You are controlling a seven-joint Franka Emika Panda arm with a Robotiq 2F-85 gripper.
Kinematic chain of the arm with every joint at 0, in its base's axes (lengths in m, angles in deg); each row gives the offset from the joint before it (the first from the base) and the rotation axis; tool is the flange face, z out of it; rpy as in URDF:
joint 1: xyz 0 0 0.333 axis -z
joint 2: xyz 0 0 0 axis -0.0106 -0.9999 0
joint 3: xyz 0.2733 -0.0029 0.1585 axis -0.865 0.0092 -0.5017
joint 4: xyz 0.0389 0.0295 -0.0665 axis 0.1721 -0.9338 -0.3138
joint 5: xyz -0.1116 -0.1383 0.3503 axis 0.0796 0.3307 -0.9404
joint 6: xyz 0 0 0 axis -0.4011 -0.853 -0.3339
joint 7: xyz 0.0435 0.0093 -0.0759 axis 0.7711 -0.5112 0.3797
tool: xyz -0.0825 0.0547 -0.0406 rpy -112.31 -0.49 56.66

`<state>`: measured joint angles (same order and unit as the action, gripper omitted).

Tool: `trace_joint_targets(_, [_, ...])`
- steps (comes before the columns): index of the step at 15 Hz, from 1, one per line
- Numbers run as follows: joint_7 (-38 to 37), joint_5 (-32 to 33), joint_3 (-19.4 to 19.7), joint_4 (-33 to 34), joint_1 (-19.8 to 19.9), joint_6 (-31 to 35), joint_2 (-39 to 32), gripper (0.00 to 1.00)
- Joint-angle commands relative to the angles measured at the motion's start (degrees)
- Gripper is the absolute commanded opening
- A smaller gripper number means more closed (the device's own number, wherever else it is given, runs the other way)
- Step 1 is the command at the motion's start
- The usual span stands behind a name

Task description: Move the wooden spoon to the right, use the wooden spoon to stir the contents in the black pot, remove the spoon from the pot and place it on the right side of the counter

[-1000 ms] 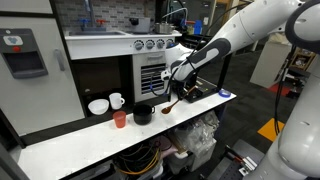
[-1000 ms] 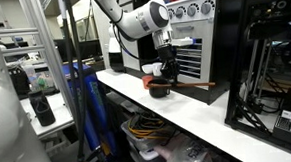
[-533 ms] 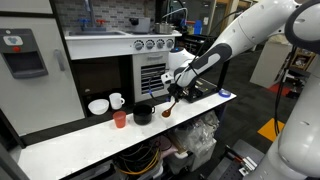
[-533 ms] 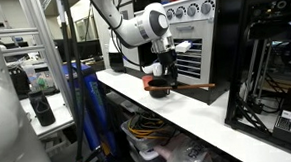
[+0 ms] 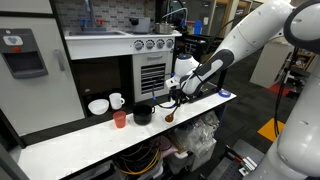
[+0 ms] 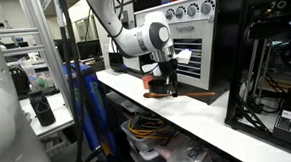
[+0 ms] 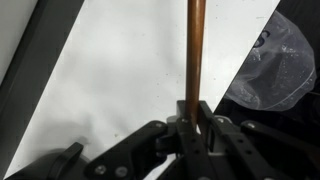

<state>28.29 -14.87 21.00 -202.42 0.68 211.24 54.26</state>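
I should set the wooden spoon down on the white counter (image 5: 172,117) (image 7: 179,75) between the black pot and the plastic bag.
My gripper (image 5: 181,97) is shut on the upper handle of the wooden spoon (image 5: 170,113), whose bowl hangs low over the white counter (image 5: 80,142), just right of the black pot (image 5: 144,114). The spoon is outside the pot. In the wrist view the brown spoon handle (image 7: 196,50) runs straight up from the shut gripper (image 7: 193,108) over the white counter (image 7: 120,70). From the side, in an exterior view, the gripper (image 6: 172,86) stands low over the counter (image 6: 217,112).
A small red cup (image 5: 120,119) stands left of the pot, with a white mug (image 5: 116,100) and a white bowl (image 5: 97,106) behind it. A white appliance (image 5: 150,65) with a vented front rises behind the counter. A plastic bag (image 7: 270,60) lies beyond the counter's edge.
The gripper has come down and slightly right with the spoon, bringing the spoon's bowl lower toward the counter beside the pot.
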Motion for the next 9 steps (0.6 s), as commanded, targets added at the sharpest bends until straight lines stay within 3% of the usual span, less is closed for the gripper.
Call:
trace_joint_targets(1, [3.93, -2.10, 0.56, -3.63, 1.66, 5.92, 0.29, 0.03])
trace_joint_targets(9, [8.95, -6.84, 0.45, -6.17, 3.85, 14.58, -2.87, 0.03])
